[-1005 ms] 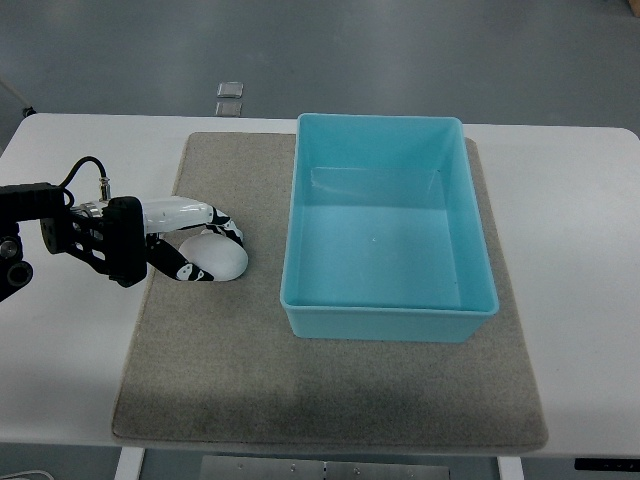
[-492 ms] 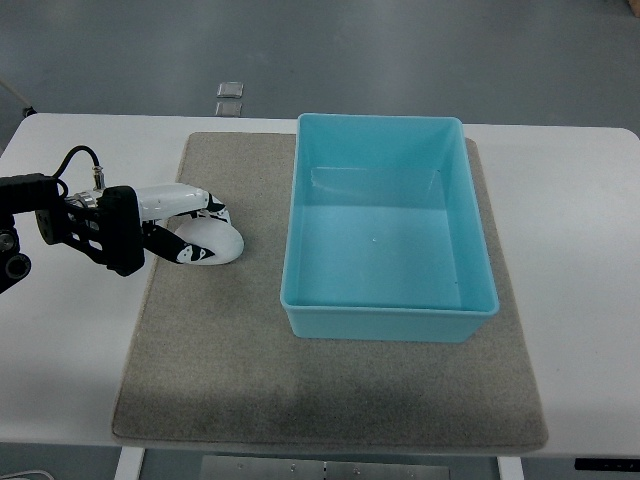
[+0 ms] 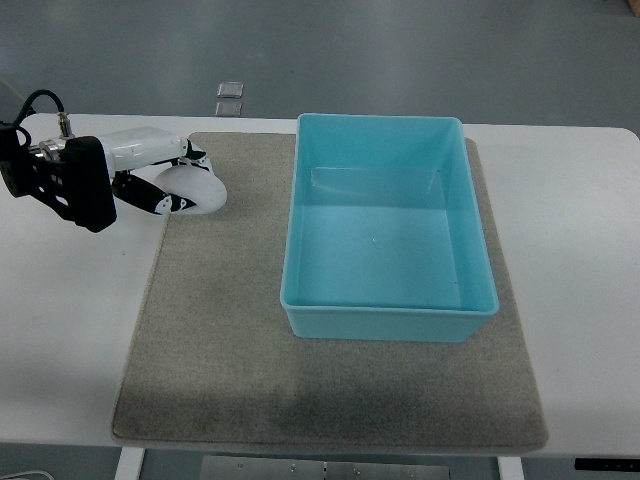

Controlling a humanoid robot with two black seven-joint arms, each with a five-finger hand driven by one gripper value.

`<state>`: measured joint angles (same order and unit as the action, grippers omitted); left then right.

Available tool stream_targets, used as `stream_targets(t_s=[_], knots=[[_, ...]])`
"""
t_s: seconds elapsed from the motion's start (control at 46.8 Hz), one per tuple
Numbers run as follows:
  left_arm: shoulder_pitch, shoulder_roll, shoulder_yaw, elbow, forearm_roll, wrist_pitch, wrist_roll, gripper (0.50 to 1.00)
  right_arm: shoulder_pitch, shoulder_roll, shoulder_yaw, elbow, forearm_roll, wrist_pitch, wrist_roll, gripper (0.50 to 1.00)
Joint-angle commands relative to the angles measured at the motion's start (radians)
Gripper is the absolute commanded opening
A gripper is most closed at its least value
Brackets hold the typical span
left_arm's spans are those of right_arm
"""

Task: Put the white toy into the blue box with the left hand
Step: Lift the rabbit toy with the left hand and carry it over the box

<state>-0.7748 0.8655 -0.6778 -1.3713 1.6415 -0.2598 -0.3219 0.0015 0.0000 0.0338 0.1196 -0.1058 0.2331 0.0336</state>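
Next, my left gripper lets go of the white toy on the bottom of the blue box, toward the box's side (image 3: 351, 220) nearest the hand.
My left hand (image 3: 165, 180) comes in from the left edge and its fingers are curled around the white toy (image 3: 195, 188), a rounded white object. It holds the toy above the far left edge of the grey mat (image 3: 230, 350). The blue box (image 3: 385, 235) stands open and empty on the mat to the right of the hand, about a hand's width away. The right hand is not in view.
The mat lies on a white table (image 3: 580, 250). Two small grey squares (image 3: 230, 98) lie on the floor beyond the table's far edge.
My left hand has lifted the white toy off the mat and moved it toward the far side and slightly left.
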Motion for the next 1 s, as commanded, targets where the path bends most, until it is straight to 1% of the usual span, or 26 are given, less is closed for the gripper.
stream_targets(t_s=[0.0, 0.321, 0.556, 0.706, 0.834, 0.984], knots=[[-0.037, 0.004, -0.003, 0.001, -0.002, 0.001, -0.005, 0.500, 0.000, 0.000, 0.000, 0.000, 0.000, 0.000, 0.000, 0.936], [-0.178, 0.012, 0.006, 0.001, -0.029, -0.001, -0.006, 0.500, 0.000, 0.000, 0.000, 0.000, 0.000, 0.000, 0.000, 0.936], [-0.276, 0.001, 0.018, 0.008, -0.043, -0.018, -0.006, 0.500, 0.000, 0.000, 0.000, 0.000, 0.000, 0.000, 0.000, 0.936], [-0.360, -0.036, 0.116, 0.011, -0.046, -0.016, -0.006, 0.500, 0.000, 0.000, -0.002, 0.000, 0.000, 0.000, 0.000, 0.936], [-0.431, -0.071, 0.185, 0.011, -0.097, -0.015, -0.005, 0.500, 0.000, 0.000, 0.000, 0.000, 0.000, 0.000, 0.000, 0.936], [-0.466, -0.157, 0.244, 0.012, -0.140, -0.010, 0.001, 0.500, 0.000, 0.000, 0.000, 0.000, 0.000, 0.000, 0.000, 0.936]])
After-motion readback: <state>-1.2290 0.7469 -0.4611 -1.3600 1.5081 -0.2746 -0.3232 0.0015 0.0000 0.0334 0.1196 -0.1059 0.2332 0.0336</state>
